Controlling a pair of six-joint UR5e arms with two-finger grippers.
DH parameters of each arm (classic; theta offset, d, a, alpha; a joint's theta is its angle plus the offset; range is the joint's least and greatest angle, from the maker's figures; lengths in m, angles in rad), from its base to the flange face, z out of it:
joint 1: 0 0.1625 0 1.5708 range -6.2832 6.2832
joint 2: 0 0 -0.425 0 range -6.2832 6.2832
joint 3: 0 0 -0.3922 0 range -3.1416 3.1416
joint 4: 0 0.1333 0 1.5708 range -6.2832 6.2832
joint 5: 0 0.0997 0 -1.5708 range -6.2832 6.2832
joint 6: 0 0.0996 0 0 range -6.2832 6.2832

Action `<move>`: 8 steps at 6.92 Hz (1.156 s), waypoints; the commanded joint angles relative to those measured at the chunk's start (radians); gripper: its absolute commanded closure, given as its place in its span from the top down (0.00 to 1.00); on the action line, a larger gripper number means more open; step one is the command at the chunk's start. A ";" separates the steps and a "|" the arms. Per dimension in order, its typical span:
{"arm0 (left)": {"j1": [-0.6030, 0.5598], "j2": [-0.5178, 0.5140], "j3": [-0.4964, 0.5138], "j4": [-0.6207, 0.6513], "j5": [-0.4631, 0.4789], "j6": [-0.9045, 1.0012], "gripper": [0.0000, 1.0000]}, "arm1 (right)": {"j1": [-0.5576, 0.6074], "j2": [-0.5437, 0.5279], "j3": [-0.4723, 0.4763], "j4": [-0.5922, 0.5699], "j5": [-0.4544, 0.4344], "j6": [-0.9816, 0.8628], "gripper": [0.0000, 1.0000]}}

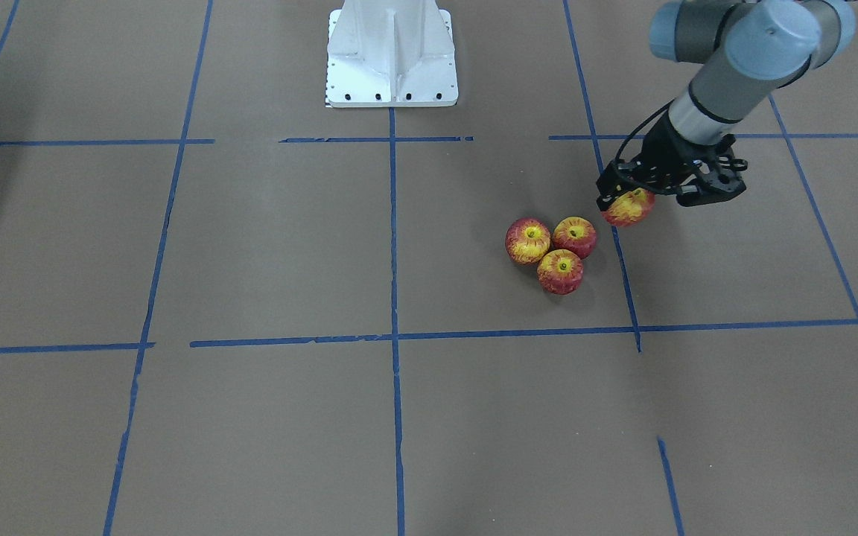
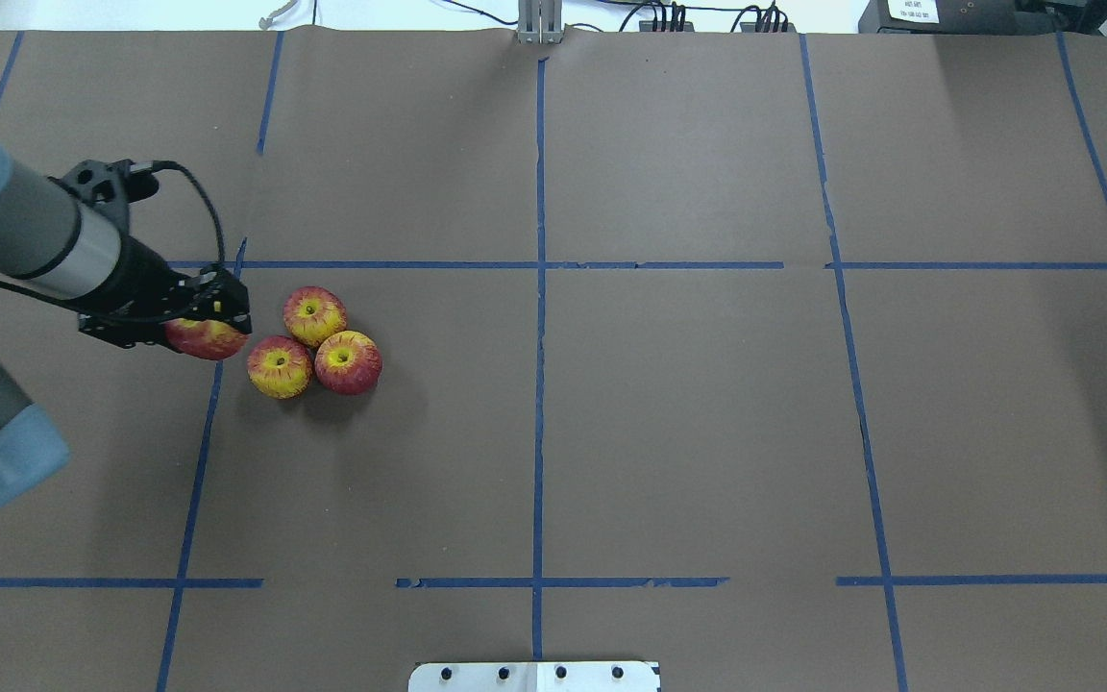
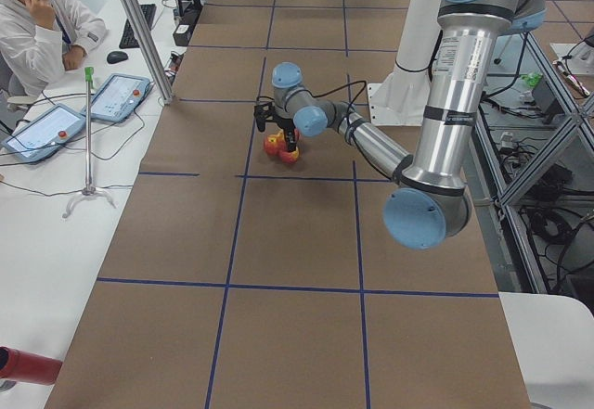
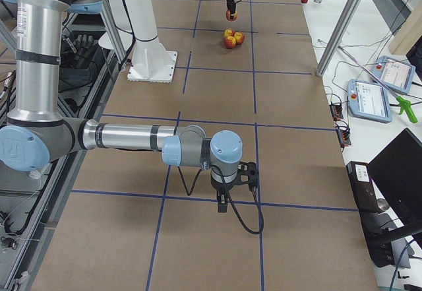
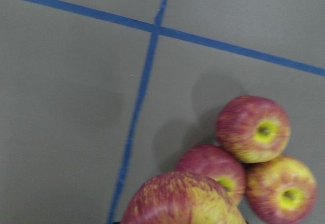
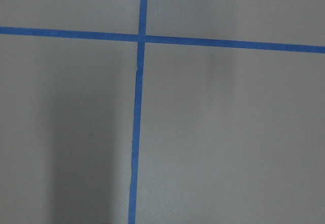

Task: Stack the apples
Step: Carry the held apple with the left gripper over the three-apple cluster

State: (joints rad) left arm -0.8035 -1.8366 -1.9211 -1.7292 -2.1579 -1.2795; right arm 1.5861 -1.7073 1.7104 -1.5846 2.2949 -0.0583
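My left gripper needs to release the apple that it holds, setting it free on top of the dip (image 1: 564,233) (image 5: 247,164) between the apples that touch each other.
Three red-and-yellow apples (image 2: 315,315) (image 2: 279,366) (image 2: 349,362) sit touching in a triangle on the brown table, stems up; they also show in the front view (image 1: 560,272). My left gripper (image 2: 212,324) is shut on a fourth apple (image 2: 205,339) and holds it above the table, just to the cluster's left. In the left wrist view the held apple (image 5: 183,201) fills the bottom edge, with the three others (image 5: 253,128) beyond it. My right gripper (image 4: 224,202) shows only in the exterior right view, low over the table far from the apples; I cannot tell whether it is open or shut.
Blue tape lines (image 2: 539,288) divide the brown table. The white robot base (image 1: 392,56) stands at the table's near edge. An operator (image 3: 37,19) sits beside a side table with tablets (image 3: 116,96).
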 commanded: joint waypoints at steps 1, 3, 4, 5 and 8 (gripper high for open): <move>0.036 -0.114 0.074 0.063 0.033 -0.067 0.00 | 0.000 0.000 0.000 0.000 0.000 0.000 1.00; 0.040 -0.110 0.071 0.080 0.070 -0.066 0.00 | 0.000 0.000 0.000 0.000 0.000 0.000 1.00; 0.076 -0.107 0.071 0.083 0.090 -0.064 0.00 | 0.000 0.000 0.000 0.000 0.000 0.000 1.00; 0.081 -0.104 0.079 0.085 0.095 -0.066 0.00 | 0.000 0.000 0.000 0.000 0.000 0.000 1.00; 0.119 -0.113 0.122 0.077 0.095 -0.054 0.00 | 0.000 0.000 0.000 0.000 0.000 0.000 1.00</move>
State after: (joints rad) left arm -0.6932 -1.9459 -1.8077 -1.6501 -2.0628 -1.3375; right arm 1.5861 -1.7074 1.7104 -1.5846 2.2948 -0.0583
